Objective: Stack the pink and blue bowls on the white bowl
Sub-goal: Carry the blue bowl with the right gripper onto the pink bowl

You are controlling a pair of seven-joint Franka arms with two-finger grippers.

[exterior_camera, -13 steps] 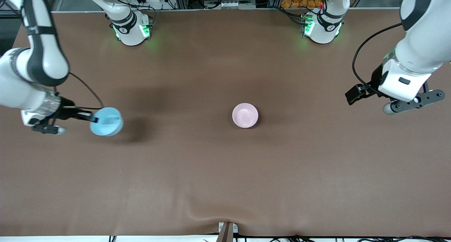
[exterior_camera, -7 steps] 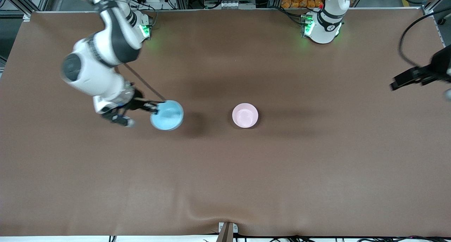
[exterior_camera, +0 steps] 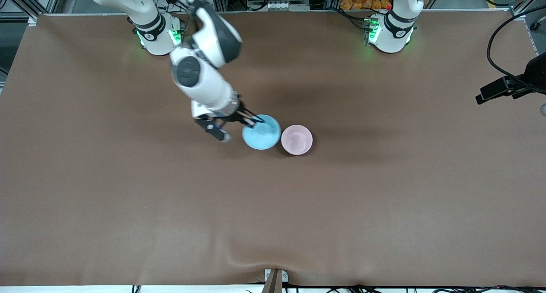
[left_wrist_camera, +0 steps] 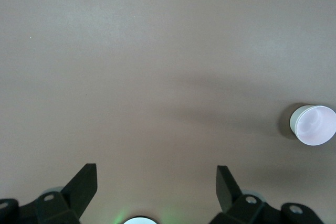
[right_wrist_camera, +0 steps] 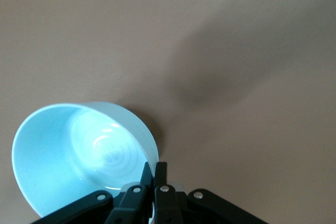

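Note:
Next, I should carry the light blue bowl with my right gripper over the pale pink bowl (exterior_camera: 297, 140) and lower it inside, so it nests within the pink bowl's rim. The blue bowl is still well above the table and off to the side of the pink bowl, so it's too early to let go.
My right gripper (exterior_camera: 256, 122) is shut on the rim of the light blue bowl (exterior_camera: 261, 132) and holds it upright well above the table. The blue bowl hangs close beside the pale pink bowl (exterior_camera: 297, 139), on the side toward the right arm's end. The right wrist view shows the pinch (right_wrist_camera: 155, 169) on the blue bowl's wall (right_wrist_camera: 63, 150). The pink bowl stands upright mid-table and also shows in the left wrist view (left_wrist_camera: 314, 124). No separate white bowl shows; a paler wall shows under the pink rim. My left gripper (left_wrist_camera: 156, 179) is open, empty, and waits high over the left arm's end.
The brown table cloth (exterior_camera: 273, 207) is bare around the two bowls. Both arm bases stand along the table's edge farthest from the front camera. A small bracket (exterior_camera: 275, 278) sits at the edge nearest the front camera.
My right arm has carried the blue bowl from the right arm's end of the table to right beside the pink bowl. My left arm drew back to its table end, then stayed.

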